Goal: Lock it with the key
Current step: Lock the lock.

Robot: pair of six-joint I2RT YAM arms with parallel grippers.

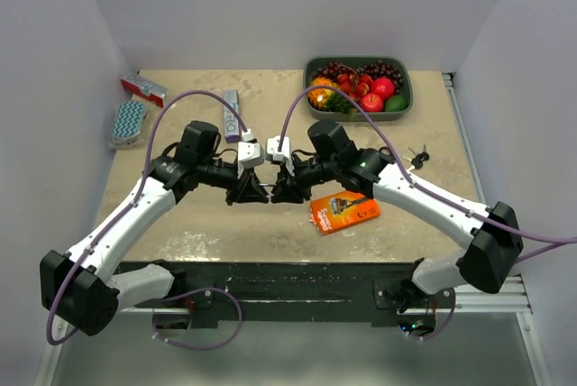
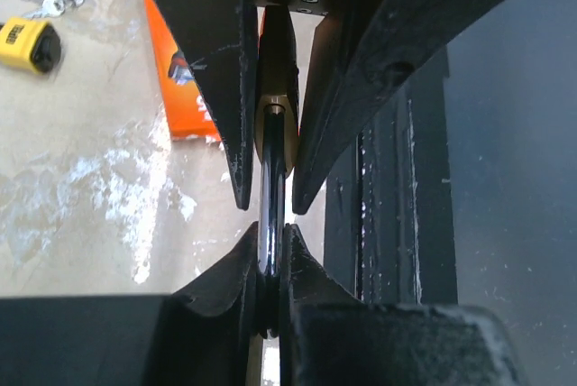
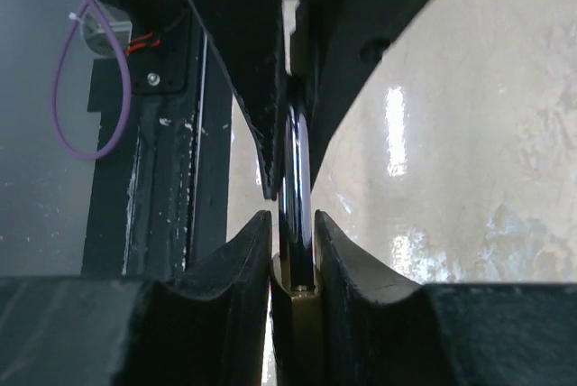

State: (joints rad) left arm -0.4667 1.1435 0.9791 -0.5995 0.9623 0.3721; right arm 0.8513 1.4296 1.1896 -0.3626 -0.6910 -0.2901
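Note:
Right fingers reach past the brass body along the shackle, so next I open and retake the body farther back (image 2: 279, 66), leaving my left gripper room.
A brass padlock hangs between my two grippers above the table's middle. My left gripper (image 1: 255, 189) (image 2: 269, 237) is shut on its chrome shackle (image 2: 270, 215). My right gripper (image 1: 281, 189) (image 3: 293, 224) is shut on the brass body (image 3: 306, 314), which also shows in the left wrist view (image 2: 275, 124). The shackle (image 3: 296, 179) runs from the body into the left fingers. A bunch of keys (image 1: 416, 157) lies on the table to the right, held by nothing. In the left wrist view the keys (image 2: 56, 3) lie beside a yellow block (image 2: 27, 43).
An orange razor pack (image 1: 344, 212) (image 2: 176, 88) lies just under the right arm. A dark tray (image 1: 356, 59) of fruit stands at the back. A red-white pack (image 1: 144, 88), a blue sponge (image 1: 129, 121) and a purple-grey box (image 1: 233, 114) lie at the back left.

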